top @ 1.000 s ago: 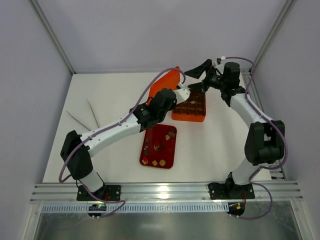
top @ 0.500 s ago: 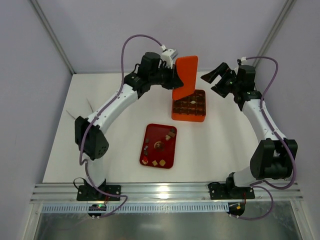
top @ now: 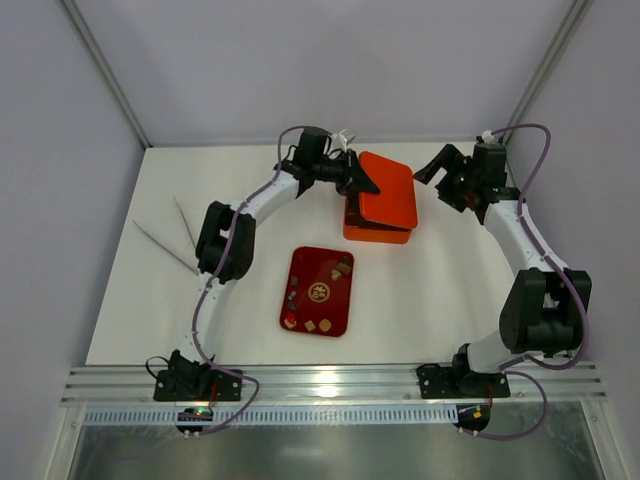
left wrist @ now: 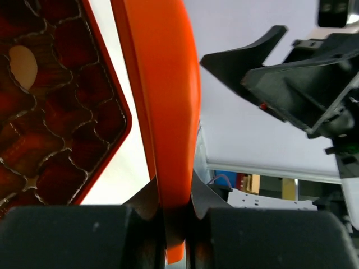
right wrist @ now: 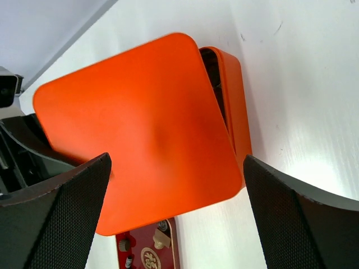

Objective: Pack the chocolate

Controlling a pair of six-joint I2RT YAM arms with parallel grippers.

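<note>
The robot's left gripper will release the orange lid, now tilted over the orange box, on top of the orange box [top: 370, 204] behind the dark red tray.
My left gripper [top: 362, 184] is shut on the edge of the orange lid [top: 389, 188], which lies tilted over the orange box [top: 378, 235] and hides most of its cells. In the left wrist view the lid [left wrist: 165, 101] is pinched between the jaws of that gripper [left wrist: 174, 197], and a pale cream chocolate [left wrist: 22, 66] sits in a cell of the box [left wrist: 106, 120]. More chocolate [top: 325, 325] lies on the dark red tray [top: 345, 300]. My right gripper [top: 440, 170] hangs open just right of the box, its fingers [right wrist: 56, 218] spread either side of the lid [right wrist: 140, 129].
Two thin sticks [top: 185, 225] lie on the white table at the left. The red tray [right wrist: 182, 255] stands in front of the box [right wrist: 235, 106], towards the arm bases. The booth's walls close the table in at the back and on both sides.
The left arm has swung the lid from upright behind the box down to a tilt over it, and still holds it. The right gripper has moved across and down and stays open.
</note>
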